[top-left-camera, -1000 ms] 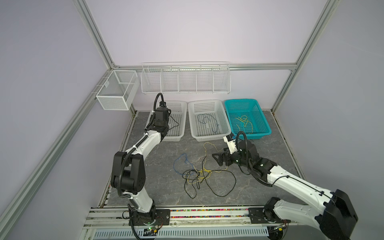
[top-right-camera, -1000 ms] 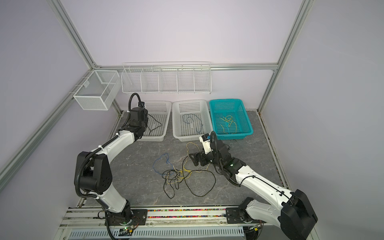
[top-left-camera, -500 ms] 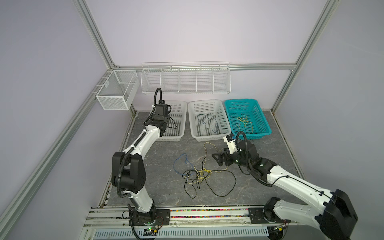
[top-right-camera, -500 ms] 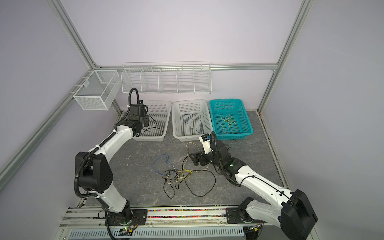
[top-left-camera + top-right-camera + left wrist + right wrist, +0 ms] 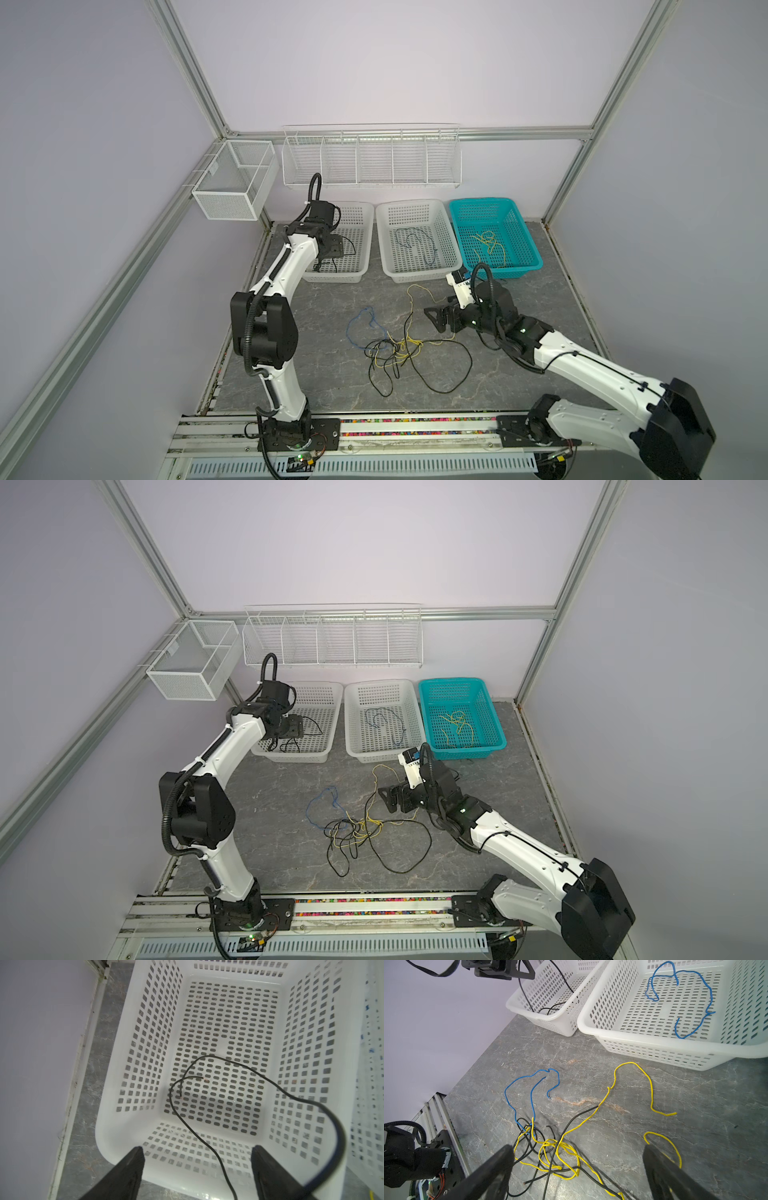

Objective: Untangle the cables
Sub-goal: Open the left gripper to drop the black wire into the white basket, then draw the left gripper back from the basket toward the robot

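The robot's right gripper needs to close on the outer bend of the wide loop (image 5: 471, 362) in the black cable, on the side farthest from the tangle.
A tangle of black, yellow and blue cables (image 5: 399, 347) (image 5: 357, 829) lies mid-floor; in the right wrist view this tangle (image 5: 550, 1147) spreads just ahead of my right gripper (image 5: 578, 1148). That right gripper (image 5: 434, 318) (image 5: 388, 798) hovers open to the right of the knot, holding nothing. My left gripper (image 5: 336, 249) (image 5: 297, 729) hangs open over the left white basket (image 5: 351, 205). In the left wrist view a black cable (image 5: 228, 1061) runs between the left gripper's (image 5: 197, 1149) spread fingers into the basket (image 5: 239, 978), touching neither pad.
The middle white basket (image 5: 411, 203) holds a blue cable (image 5: 415, 245). The teal basket (image 5: 482, 201) holds a yellow cable (image 5: 488, 243). A wire shelf (image 5: 370, 158) hangs on the back wall and a mesh box (image 5: 232, 183) on the left one. The base rail (image 5: 395, 428) runs along the front.
My left gripper has opened over the left white basket and let go of the black cable, which now droops into it. The right arm has not moved.
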You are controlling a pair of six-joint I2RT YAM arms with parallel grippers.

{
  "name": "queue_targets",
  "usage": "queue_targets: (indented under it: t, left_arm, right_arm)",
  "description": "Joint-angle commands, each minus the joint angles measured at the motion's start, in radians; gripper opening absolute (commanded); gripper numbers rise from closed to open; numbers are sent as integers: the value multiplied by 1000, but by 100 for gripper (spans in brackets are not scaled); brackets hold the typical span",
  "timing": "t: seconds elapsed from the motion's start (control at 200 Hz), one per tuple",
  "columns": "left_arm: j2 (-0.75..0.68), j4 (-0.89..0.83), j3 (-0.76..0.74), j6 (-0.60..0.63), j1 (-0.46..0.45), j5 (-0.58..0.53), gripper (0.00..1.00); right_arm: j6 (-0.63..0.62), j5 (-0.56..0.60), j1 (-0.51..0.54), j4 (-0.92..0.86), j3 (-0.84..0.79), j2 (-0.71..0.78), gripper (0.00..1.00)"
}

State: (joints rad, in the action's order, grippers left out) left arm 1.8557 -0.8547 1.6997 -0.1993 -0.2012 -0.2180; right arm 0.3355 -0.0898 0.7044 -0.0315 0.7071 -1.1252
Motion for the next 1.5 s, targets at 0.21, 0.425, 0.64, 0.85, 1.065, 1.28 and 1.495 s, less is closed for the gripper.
queue_targets:
  t: [0.21,0.425,0.64,0.85,1.065,1.28,1.495]
  left_arm:
    - [19,-183,136,-188,91,202,86]
    - [72,-290,256,-209,121,219,86]
    - [-37,-210,187,-255,124,190,86]
    - [-293,-54,-63,-307,125,179,86]
    - [-638,108,-421,-359,120,192,90]
    - [-899,122,-639,-333,90,216,100]
    - [-1045,53,-726,-241,5,127,100]
  right_arm:
    - [-20,11,11,-12,18,-3,99]
    - [-23,15,14,-13,20,-11,99]
    - [-25,36,15,-31,30,-20,99]
    - [-24,242,14,-194,99,-75,98]
    - [50,322,17,-430,145,-73,98]
    - [167,318,35,-593,43,69,98]
    - [269,319,77,-661,-43,137,99]
